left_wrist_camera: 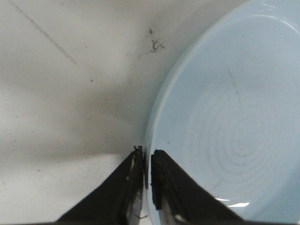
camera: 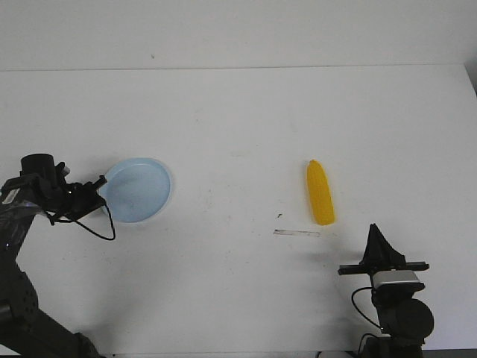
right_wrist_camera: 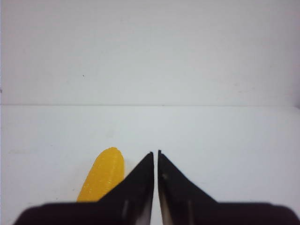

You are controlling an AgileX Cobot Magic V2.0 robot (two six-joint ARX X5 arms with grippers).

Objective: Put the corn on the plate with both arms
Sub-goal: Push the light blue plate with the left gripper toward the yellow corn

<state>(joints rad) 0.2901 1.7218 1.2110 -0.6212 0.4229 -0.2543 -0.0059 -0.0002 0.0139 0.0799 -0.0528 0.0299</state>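
My left gripper will set the pale blue plate down and let go of it on the open table [camera: 236, 210], beside the thin grey strip.
The pale blue plate [camera: 138, 190] lies on the white table at the left. My left gripper [camera: 100, 183] is shut on its near-left rim: in the left wrist view one finger sits inside the plate [left_wrist_camera: 225, 117] and one outside, and the left gripper [left_wrist_camera: 146, 154] has the rim pinched between them. The yellow corn [camera: 320, 192] lies on the table right of centre, pointed end away from me. My right gripper [camera: 375, 233] is shut and empty, a little nearer and to the right of the corn. In the right wrist view the corn [right_wrist_camera: 103, 174] lies just beside the right gripper [right_wrist_camera: 155, 153].
A thin grey strip [camera: 296, 233] lies on the table just in front of the corn. The table's far edge [camera: 238, 68] meets a white wall. A small dark scuff [left_wrist_camera: 154, 44] marks the table beside the plate.
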